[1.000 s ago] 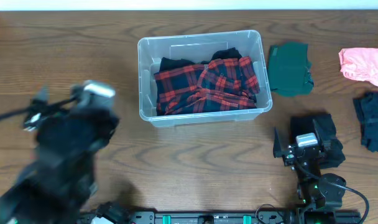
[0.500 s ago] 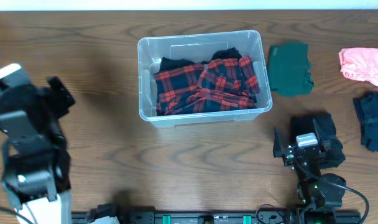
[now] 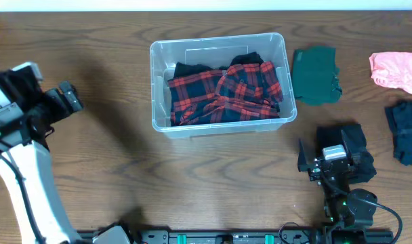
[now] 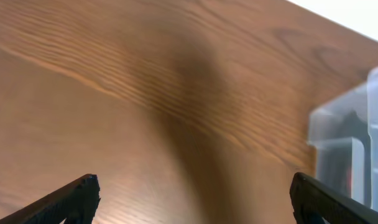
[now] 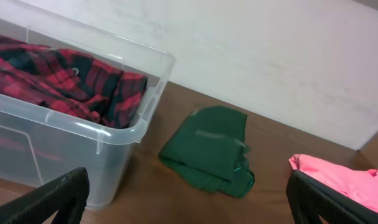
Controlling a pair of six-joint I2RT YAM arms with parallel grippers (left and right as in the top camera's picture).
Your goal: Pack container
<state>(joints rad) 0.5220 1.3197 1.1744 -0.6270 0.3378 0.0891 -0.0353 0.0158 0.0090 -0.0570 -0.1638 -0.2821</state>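
The green cloth's side [image 3: 329, 76] [image 5: 235, 138] facing the pink cloth is next for my right gripper, which should move there and grab it around the middle of that side.
The clear plastic container [image 3: 218, 126] stands at the table's centre back and holds a red-and-black plaid shirt [image 3: 226, 91]. My left gripper [image 3: 65, 97] is open and empty above bare table, well left of the container. In the left wrist view its fingers [image 4: 192, 202] are wide apart, with the container's corner [image 4: 357, 149] at the right edge. My right gripper [image 3: 330, 146] rests open and empty at the front right. In the right wrist view its fingers [image 5: 192, 202] frame the container [image 5: 114, 134], the plaid shirt [image 5: 64, 74] and a green cloth [image 5: 211, 149].
A green cloth [image 3: 316, 74] lies right of the container. A pink cloth [image 3: 396, 71] lies at the far right back, also in the right wrist view [image 5: 338, 180]. A dark navy cloth [image 3: 406, 132] lies at the right edge.
My left arm has swung left, away from the container, and its gripper now sits near the table's left edge. The right arm and the cloths have not moved.
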